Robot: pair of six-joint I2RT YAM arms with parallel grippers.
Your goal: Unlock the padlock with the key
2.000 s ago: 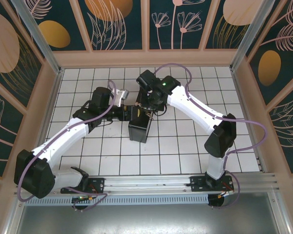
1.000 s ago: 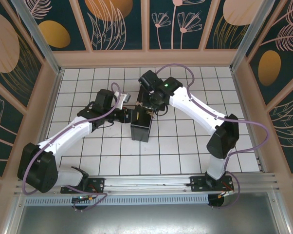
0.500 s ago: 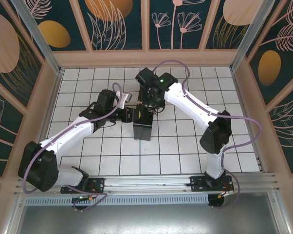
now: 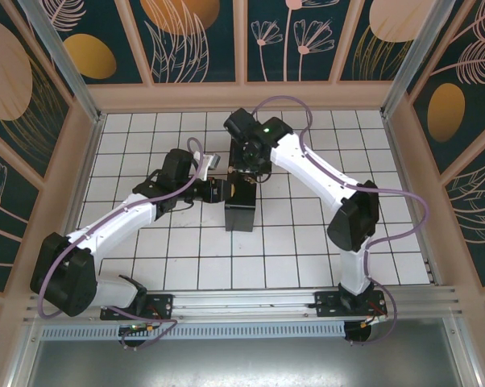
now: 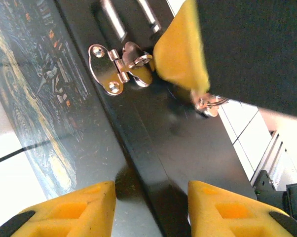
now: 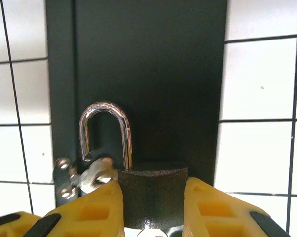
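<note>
My right gripper needs to release the padlock on the white tiles (image 4: 306,207) between the black box and the right arm's elbow.
The padlock (image 6: 153,197) has a dark speckled body, and my right gripper (image 6: 152,207) is shut on it, one yellow finger on each side. Its silvery shackle (image 6: 105,128) arches up over the black box (image 6: 153,59). The shackle's left leg ends beside the box's metal hasp (image 6: 84,177), outside the body. A small silvery piece, seemingly the key (image 5: 207,104), sticks out under that gripper's finger (image 5: 180,54). My left gripper (image 5: 149,202) stands open, its fingertips straddling the box's long edge (image 5: 138,148), up at the box's top. From above, both grippers (image 4: 218,191) (image 4: 244,179) meet at the box (image 4: 241,211).
The box's swirly blue-and-yellow lid (image 5: 35,98) faces my left gripper. White tiled floor (image 4: 307,242) lies free all round the box. Wooden walls (image 4: 242,97) close the cell off at the back and sides.
The box has slid a little to the right, with both grippers staying on it. The right arm's elbow has swung leftwards.
</note>
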